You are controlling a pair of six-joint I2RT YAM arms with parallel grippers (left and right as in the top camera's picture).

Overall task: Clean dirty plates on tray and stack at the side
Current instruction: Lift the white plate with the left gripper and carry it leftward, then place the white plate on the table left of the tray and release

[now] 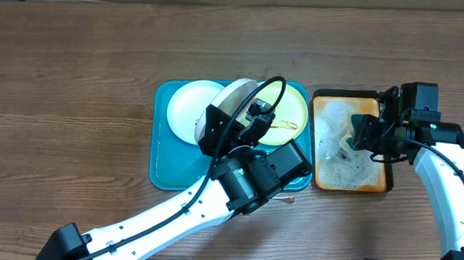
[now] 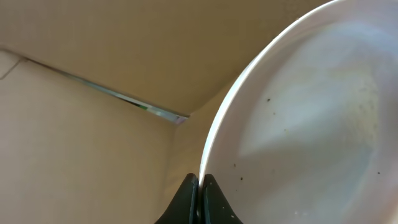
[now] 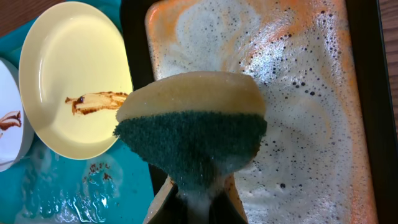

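Next, my left gripper sets free the second white plate on the table (image 1: 101,131) beside the teal tray, on the opposite side from the black tray.
The teal tray (image 1: 161,154) holds a white plate (image 1: 187,108) at its left and a pale yellow-green plate (image 1: 290,117) with a brown sauce smear at its right, which also shows in the right wrist view (image 3: 68,68). My left gripper (image 2: 200,186) is shut on the rim of a second white plate (image 2: 311,124), held tilted on edge above the tray (image 1: 235,94). My right gripper (image 3: 202,196) is shut on a yellow and green sponge (image 3: 193,124), held above the soapy black tray (image 1: 349,172). Another white plate's edge with sauce shows at the left of the right wrist view (image 3: 9,121).
The narrow black tray (image 3: 298,93), full of foamy orange water, stands right of the teal tray. Wet soapy patches and brown specks lie on the teal tray floor (image 3: 81,180). Wooden table (image 1: 67,81) extends to the left and back.
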